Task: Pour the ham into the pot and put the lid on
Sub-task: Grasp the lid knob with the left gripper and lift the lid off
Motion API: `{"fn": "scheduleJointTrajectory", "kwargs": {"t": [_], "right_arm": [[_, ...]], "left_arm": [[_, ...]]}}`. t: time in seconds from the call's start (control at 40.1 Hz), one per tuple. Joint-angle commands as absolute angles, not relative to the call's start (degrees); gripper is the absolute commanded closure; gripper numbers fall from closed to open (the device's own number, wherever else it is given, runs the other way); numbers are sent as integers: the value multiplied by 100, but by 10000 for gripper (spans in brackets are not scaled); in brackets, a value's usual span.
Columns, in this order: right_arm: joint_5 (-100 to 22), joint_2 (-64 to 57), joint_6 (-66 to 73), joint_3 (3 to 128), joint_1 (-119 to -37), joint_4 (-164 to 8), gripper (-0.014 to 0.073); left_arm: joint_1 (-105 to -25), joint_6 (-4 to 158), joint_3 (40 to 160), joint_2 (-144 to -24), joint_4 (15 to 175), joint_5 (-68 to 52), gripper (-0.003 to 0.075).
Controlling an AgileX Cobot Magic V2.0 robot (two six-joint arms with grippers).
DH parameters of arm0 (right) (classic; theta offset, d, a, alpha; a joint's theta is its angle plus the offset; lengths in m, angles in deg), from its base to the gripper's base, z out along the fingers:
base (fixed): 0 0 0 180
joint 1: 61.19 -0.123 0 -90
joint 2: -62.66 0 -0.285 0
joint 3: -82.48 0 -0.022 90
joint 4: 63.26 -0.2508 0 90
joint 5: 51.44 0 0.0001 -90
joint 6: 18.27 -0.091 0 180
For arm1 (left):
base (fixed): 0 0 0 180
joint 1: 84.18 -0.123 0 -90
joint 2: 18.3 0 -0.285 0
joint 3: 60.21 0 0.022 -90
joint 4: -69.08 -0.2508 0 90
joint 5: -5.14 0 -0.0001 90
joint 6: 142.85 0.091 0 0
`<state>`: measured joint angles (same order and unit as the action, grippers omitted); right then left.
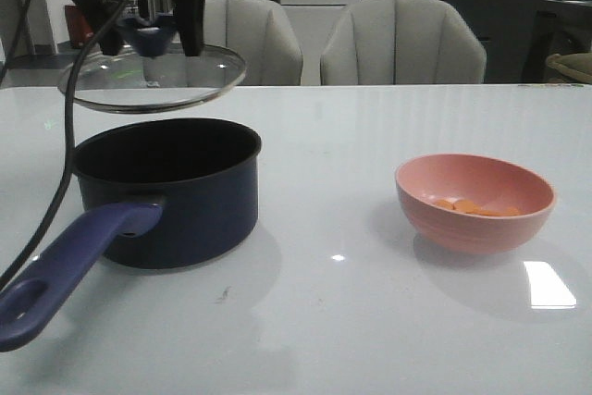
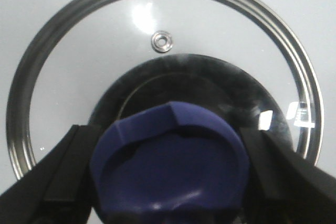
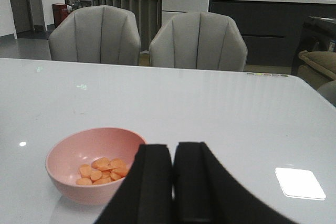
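My left gripper needs to set the glass lid down on the white table (image 1: 17, 222), beside the dark navy pot. The lid is now held above and behind the pot.
My left gripper (image 1: 148, 39) is shut on the blue knob (image 2: 170, 161) of the glass lid (image 1: 153, 79) and holds it in the air just above and behind the pot (image 1: 171, 191). The dark navy pot stands on the table at the left, its long blue-purple handle (image 1: 65, 270) pointing to the near left. The ham (image 1: 476, 207) lies as several orange slices in a pink bowl (image 1: 474, 203) at the right; the ham (image 3: 102, 170) and the bowl (image 3: 92, 163) also show in the right wrist view. My right gripper (image 3: 173, 153) is shut and empty, beside the bowl.
The white table (image 1: 333, 321) carries only the pot and the bowl. Two grey chairs (image 1: 402, 43) stand behind its far edge. A black cable (image 1: 65, 136) hangs from the left arm down past the pot's left side.
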<state>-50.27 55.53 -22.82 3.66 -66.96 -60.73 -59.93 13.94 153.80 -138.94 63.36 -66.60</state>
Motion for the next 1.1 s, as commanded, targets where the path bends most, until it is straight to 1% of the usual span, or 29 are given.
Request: {"fn": "scheduleJointTrajectory", "kwargs": {"t": [0.0, 0.225, 0.374, 0.499, 0.624, 0.774, 1.073], "right_arm": [[-5468, 5663, -2250, 402, -6660, -6086, 433], [-5468, 5663, -2250, 402, -6660, -6086, 433], [-5468, 5663, -2250, 402, -6660, -6086, 433], [-5468, 5663, -2250, 402, -6660, -6086, 433], [-5468, 5663, -2250, 402, -6660, -6086, 433], [-5468, 5663, -2250, 402, -6660, -6086, 433], [-5468, 5663, -2250, 402, -6660, -6086, 433]], "left_arm": [[-6310, 1554, 15392, -13217, 6061, -6756, 357], [-7545, 1845, 14354, -12593, 6082, -6641, 357], [-8331, 2265, 13632, -12442, 6492, -6238, 357], [-8797, 2616, 13029, -12442, 7033, -5706, 357], [-9009, 2782, 12571, -12442, 7123, -5126, 357], [-9019, 3068, 12187, -12500, 7142, -4468, 357], [-9008, 3407, 12163, -13186, 7549, -4566, 356]]}}
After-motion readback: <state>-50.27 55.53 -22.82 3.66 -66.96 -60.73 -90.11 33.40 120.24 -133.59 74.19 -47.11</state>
